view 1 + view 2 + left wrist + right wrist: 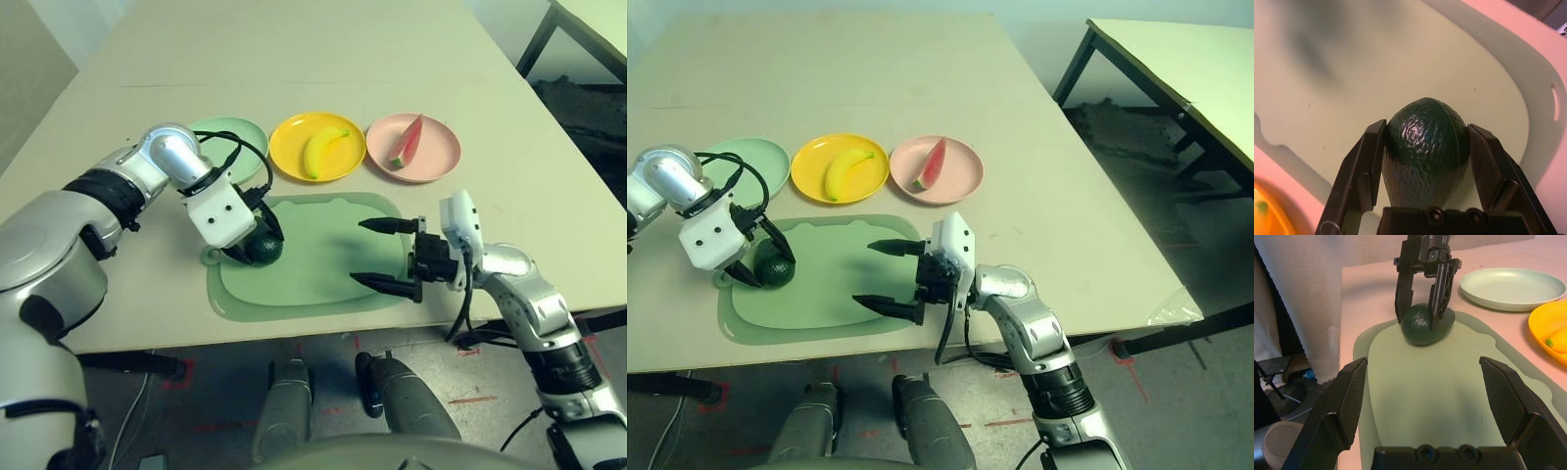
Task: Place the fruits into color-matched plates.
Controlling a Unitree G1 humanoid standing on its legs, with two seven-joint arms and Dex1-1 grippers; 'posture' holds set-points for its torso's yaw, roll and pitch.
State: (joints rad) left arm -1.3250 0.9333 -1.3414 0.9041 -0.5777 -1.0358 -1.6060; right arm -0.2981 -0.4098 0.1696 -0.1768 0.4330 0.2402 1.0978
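Next, my left gripper releases the avocado on the mint green plate's side (184,165) that is farthest from the yellow plate.
The dark green avocado (263,249) lies on the left end of the large green mat (313,269). My left gripper (257,245) is shut on it, one black finger against each side (1364,169), and the avocado rests on the mat. My right gripper (358,251) hovers open over the mat's right part with nothing between its fingers. The yellow banana (323,150) lies in the yellow plate (286,147). In the pale pink plate (438,155) lies the red watermelon wedge (407,142). The mint green plate (238,134) sits empty just behind my left wrist.
The three plates stand in a row behind the mat, mint at the left and pink at the right. The mat reaches close to the table's front edge (323,328). A second table with dark legs (1176,59) stands off to the right.
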